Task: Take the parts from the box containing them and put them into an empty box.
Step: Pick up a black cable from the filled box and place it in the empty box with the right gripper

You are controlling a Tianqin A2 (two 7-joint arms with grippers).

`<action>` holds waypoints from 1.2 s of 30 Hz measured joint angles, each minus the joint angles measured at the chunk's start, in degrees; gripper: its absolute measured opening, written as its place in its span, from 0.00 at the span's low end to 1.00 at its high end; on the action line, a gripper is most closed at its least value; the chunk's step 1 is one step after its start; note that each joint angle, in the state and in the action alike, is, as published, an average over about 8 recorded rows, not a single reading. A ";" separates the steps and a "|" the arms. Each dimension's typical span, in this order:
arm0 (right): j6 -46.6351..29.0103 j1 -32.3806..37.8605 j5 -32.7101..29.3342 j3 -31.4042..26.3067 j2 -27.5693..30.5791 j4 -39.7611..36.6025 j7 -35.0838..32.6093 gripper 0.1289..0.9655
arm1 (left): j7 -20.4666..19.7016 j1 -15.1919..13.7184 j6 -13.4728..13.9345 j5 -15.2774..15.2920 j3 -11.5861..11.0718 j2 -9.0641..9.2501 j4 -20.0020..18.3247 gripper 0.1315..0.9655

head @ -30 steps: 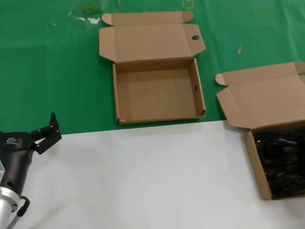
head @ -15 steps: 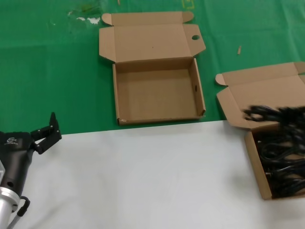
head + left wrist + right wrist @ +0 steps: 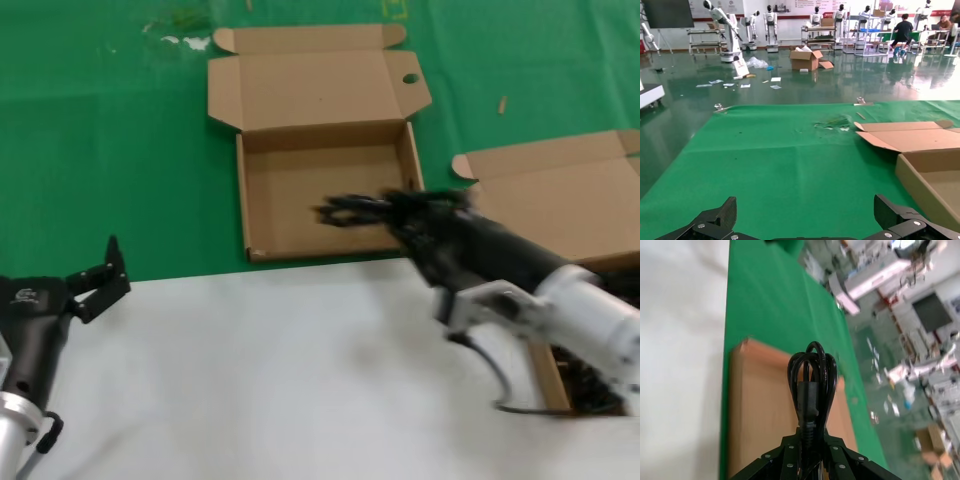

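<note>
The robot's right gripper will drop the black power cord in the empty box (image 3: 297,200) (image 3: 776,407), toward that box's side nearest the left gripper.
My right gripper (image 3: 410,218) is shut on one black power cord (image 3: 355,212) and holds it over the right front part of the empty box (image 3: 300,200), whose lid flap has a round hole (image 3: 410,78). In the right wrist view the looped cord (image 3: 812,382) sticks out from the shut right gripper (image 3: 812,440), with that cardboard box (image 3: 760,410) beneath. The box containing the parts (image 3: 560,200) sits at the far right, its tray mostly hidden by my right arm; some dark cords (image 3: 592,395) show at its near end. My left gripper (image 3: 95,280) rests open and holds nothing at the left.
Green cloth (image 3: 120,150) covers the far half of the table and a white surface (image 3: 260,380) the near half. The left wrist view shows the open left gripper (image 3: 810,225) over the green cloth, with the empty box's corner (image 3: 930,172) off to one side.
My right arm has come in from the right with a cord, moving from above the full box to over the empty box. The left arm has not moved.
</note>
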 joint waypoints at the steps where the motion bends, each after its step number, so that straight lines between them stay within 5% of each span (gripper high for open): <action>1: 0.45 1.94 0.38 -1.57 -1.40 -1.90 -1.66 0.08 | 0.00 0.00 0.00 0.00 0.00 0.00 0.00 1.00; 16: 5.59 20.65 10.04 -12.73 -12.25 -26.90 -23.56 0.08 | 0.00 0.00 0.00 0.00 0.00 0.00 0.00 1.00; 36: 5.85 21.83 11.44 -13.00 -12.81 -28.71 -25.53 0.18 | 0.00 0.00 0.00 0.00 0.00 0.00 0.00 1.00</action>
